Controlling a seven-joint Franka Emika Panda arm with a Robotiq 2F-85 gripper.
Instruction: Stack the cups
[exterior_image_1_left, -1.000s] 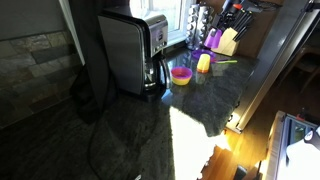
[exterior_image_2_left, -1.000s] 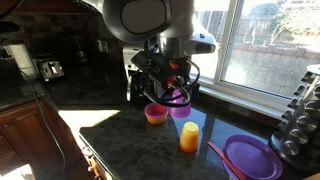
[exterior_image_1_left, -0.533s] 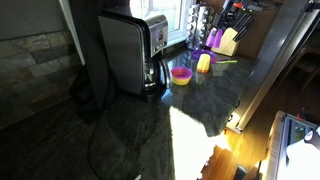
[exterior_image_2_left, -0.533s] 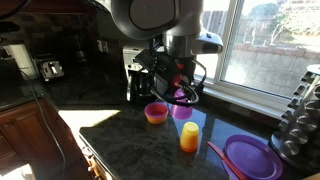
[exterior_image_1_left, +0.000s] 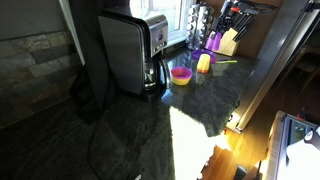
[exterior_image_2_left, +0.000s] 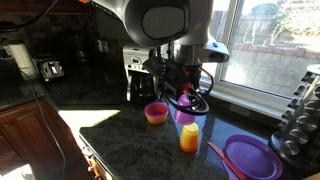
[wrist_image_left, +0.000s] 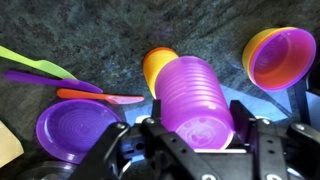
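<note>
My gripper will let go of the magenta-purple cup over the upside-down orange-yellow cup (exterior_image_1_left: 204, 61) (wrist_image_left: 158, 65), and I will do this near the pink bowl.
My gripper (wrist_image_left: 195, 125) is shut on a magenta-purple cup (wrist_image_left: 195, 100), held upside down above the dark counter; it also shows in an exterior view (exterior_image_2_left: 185, 112). An orange-yellow cup (wrist_image_left: 157, 65) stands upside down on the counter just beyond the held cup; it shows in both exterior views (exterior_image_2_left: 189, 138) (exterior_image_1_left: 204, 63). The held cup hangs slightly behind and above it. No lime green cup is in view.
A yellow-orange bowl with pink inside (exterior_image_2_left: 156, 113) (wrist_image_left: 278, 57) sits beside the cups. A purple plate (wrist_image_left: 75, 128) (exterior_image_2_left: 250, 157) and coloured plastic cutlery (wrist_image_left: 60, 85) lie nearby. A toaster (exterior_image_1_left: 130, 45) and a knife block (exterior_image_1_left: 228, 40) stand on the counter.
The arm has carried the magenta-purple cup slightly down and sideways.
</note>
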